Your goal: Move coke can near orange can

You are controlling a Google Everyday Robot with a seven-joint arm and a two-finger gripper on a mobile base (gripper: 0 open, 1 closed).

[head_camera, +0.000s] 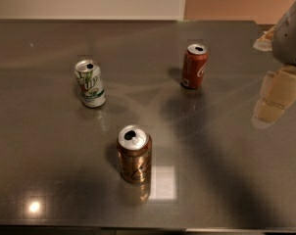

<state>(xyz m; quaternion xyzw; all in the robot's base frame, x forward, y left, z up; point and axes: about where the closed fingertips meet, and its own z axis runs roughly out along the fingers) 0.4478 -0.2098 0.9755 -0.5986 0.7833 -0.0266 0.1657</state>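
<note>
Next, my gripper should go to the coke can's upper half [195, 61], just below its silver top, and close there.
The coke can [194, 66], red with white script and a silver top, stands upright at the right-centre of the grey table. The orange can [134, 154], coppery orange-brown with a silver top, stands upright in front of it, nearer the front edge and well apart from it. My gripper [277, 98], beige below a grey wrist, hangs at the right edge of the view, to the right of the coke can and clear of it, holding nothing that I can see.
A white-and-green can [90, 82] stands upright at the left-centre. The dark glossy table [50, 170] reaches back to a pale wall. One finger of my gripper shows at the table's far right edge behind the arm.
</note>
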